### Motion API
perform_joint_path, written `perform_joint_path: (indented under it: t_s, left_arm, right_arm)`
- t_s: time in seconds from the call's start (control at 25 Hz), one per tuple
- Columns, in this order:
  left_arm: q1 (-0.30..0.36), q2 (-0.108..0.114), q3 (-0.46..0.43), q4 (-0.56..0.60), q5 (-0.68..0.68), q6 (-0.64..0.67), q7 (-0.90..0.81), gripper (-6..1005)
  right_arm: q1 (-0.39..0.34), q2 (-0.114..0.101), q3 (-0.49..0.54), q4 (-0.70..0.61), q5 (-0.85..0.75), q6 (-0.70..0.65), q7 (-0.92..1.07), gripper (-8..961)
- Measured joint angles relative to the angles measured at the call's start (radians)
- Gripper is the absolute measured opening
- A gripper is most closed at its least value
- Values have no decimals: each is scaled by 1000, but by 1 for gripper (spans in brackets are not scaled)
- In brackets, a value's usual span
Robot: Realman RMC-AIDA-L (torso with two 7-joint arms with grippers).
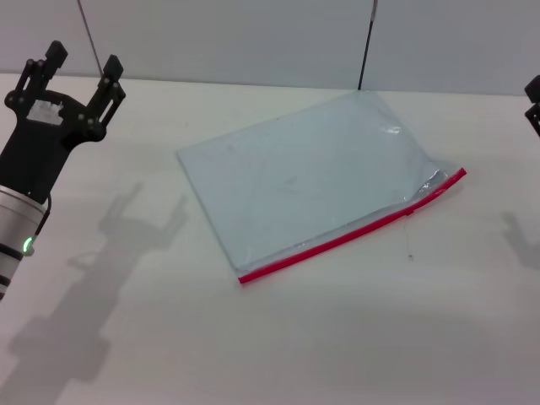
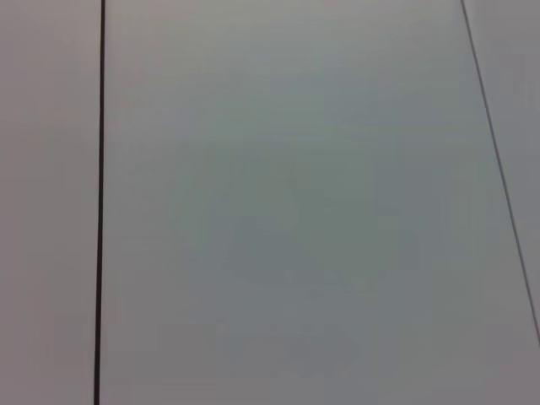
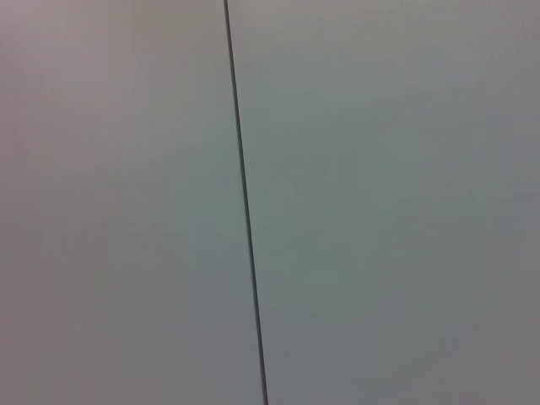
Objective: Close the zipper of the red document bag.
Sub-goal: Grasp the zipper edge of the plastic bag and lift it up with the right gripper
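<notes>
The zipper's far end [image 1: 443, 189], where the clear plastic of the red-zippered document bag gapes a little, will be gripped by my right gripper.
The document bag [image 1: 308, 169] lies flat on the white table in the head view, a translucent pale blue pouch turned at an angle. Its zipper [image 1: 354, 234] is a bright red strip along the near long edge, running from lower left to upper right. Near the right end the clear plastic gapes a little above the strip. My left gripper [image 1: 83, 69] is raised at the far left, well clear of the bag, fingers spread open and empty. Only a dark sliver of my right gripper [image 1: 533, 105] shows at the right edge. Both wrist views show only a plain wall with a dark line.
A white table [image 1: 278, 337] stretches around the bag, with the arms' shadows on it. A grey wall [image 1: 253, 34] with two thin dark vertical lines stands behind the table's far edge.
</notes>
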Motion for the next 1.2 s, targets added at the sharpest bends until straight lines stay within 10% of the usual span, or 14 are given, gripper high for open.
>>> perform_joint_path:
  t_s: [0.64, 1.2]
  left_arm:
    - [0, 1, -3, 2, -4, -29, -5, 756]
    - [-1, 2, -1, 3, -4, -41, -5, 757]
  right_arm:
    - [21, -4, -2, 0, -1, 112, 51, 731]
    - [58, -11, -75, -234, -209, 370, 648, 706]
